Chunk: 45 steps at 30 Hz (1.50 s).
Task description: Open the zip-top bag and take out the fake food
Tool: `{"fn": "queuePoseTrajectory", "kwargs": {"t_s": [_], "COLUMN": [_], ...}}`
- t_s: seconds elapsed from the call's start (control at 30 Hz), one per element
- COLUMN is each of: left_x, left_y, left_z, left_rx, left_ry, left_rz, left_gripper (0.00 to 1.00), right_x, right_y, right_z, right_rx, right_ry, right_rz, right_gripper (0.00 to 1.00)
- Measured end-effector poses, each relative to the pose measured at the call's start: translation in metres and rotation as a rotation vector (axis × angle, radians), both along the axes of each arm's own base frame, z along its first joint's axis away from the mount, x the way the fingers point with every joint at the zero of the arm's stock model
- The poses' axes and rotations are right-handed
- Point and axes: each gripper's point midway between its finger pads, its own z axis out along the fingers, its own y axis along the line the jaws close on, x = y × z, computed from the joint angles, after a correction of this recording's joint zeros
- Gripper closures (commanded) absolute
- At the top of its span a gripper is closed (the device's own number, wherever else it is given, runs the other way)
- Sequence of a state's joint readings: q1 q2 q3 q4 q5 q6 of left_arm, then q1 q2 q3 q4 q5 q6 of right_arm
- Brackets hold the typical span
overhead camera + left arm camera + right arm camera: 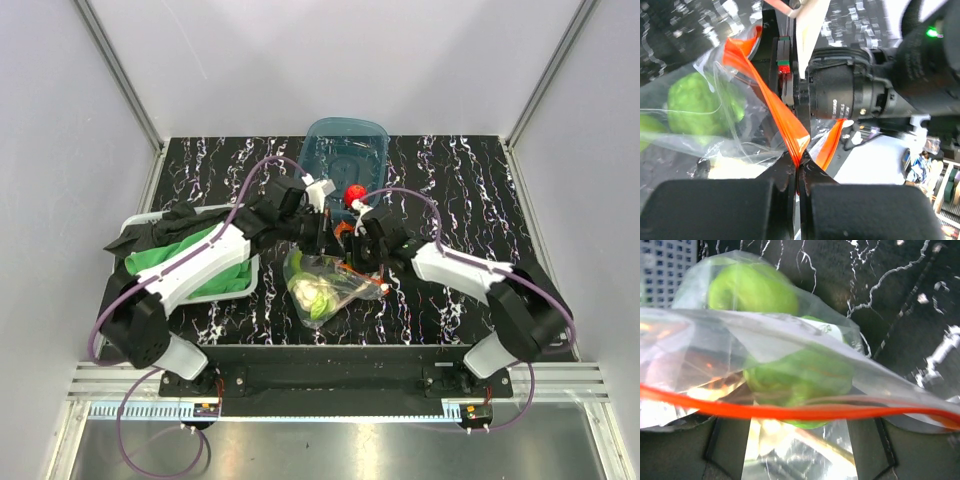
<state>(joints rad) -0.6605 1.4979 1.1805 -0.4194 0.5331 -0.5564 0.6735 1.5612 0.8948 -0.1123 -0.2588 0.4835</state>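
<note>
The green piece will go down from my right gripper into the teal tub (319,185), beside the red berry piece, toward the white tray.
The zip-top bag (335,283) lies on the black marbled table between my two grippers, with green and whitish fake food (314,296) inside it. My left gripper (322,236) is shut on the orange zip strip (771,100); in the left wrist view its tips (799,162) pinch the strip. My right gripper (362,252) is at the bag's mouth, close beside the left one. In the right wrist view its fingers (727,442) are closed on a green piece and the zip strip (800,412) runs across in front of it. Green pieces (752,290) show through the plastic. A red tomato (354,193) sits outside the bag, in the tub.
A teal translucent tub (345,150) stands at the back centre, just behind the grippers. A white tray (133,222) with a green cloth (185,262) and dark cloth sits at the left under my left arm. Grey walls enclose the table.
</note>
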Motion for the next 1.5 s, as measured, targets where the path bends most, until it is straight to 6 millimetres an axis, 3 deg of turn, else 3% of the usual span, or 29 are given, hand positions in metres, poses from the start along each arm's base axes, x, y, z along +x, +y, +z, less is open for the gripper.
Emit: {"fn": "queuePoseTrajectory", "kwargs": {"t_s": [0.1,0.3,0.47,0.6,0.8,0.93,1.1,1.27,1.37,1.4,1.5], "left_x": [-0.004,0.01,0.008,0.007,0.011,0.011,0.009,0.0,-0.006,-0.007,-0.011], "left_y": [0.005,0.022,0.023,0.025,0.031,0.032,0.034,0.05,0.059,0.062,0.068], "left_z": [0.014,0.003,0.001,0.005,0.003,0.003,0.007,0.008,0.014,0.016,0.022], "left_rx": [-0.02,0.026,0.036,0.038,0.058,0.058,0.052,0.084,0.099,0.104,0.106], "left_ry": [-0.034,-0.034,-0.029,-0.038,-0.042,-0.042,-0.056,-0.077,-0.097,-0.105,-0.119], "left_rz": [-0.002,0.073,0.075,0.083,0.106,0.109,0.112,0.147,0.16,0.162,0.165], "left_gripper": [1.0,1.0,1.0,1.0,1.0,1.0,1.0,1.0,1.0,1.0,1.0], "right_x": [-0.009,-0.027,-0.037,-0.031,-0.01,0.001,0.037,0.104,0.144,0.154,0.185], "right_y": [-0.011,-0.023,-0.03,-0.03,-0.023,-0.021,-0.015,-0.013,-0.025,-0.026,-0.026], "right_z": [0.018,0.065,0.083,0.106,0.17,0.195,0.217,0.232,0.219,0.213,0.182], "right_rx": [-0.008,0.028,0.028,0.029,0.09,0.107,0.068,0.045,0.003,-0.01,-0.064], "right_ry": [-0.015,-0.074,-0.089,-0.119,-0.26,-0.322,-0.399,-0.448,-0.444,-0.44,-0.412], "right_rz": [0.008,0.045,0.057,0.047,0.02,-0.006,-0.06,-0.146,-0.208,-0.218,-0.233], "right_gripper": [0.97,0.99,1.0,1.0,1.0,1.0,1.0,1.0,0.98,0.94,0.88]}}
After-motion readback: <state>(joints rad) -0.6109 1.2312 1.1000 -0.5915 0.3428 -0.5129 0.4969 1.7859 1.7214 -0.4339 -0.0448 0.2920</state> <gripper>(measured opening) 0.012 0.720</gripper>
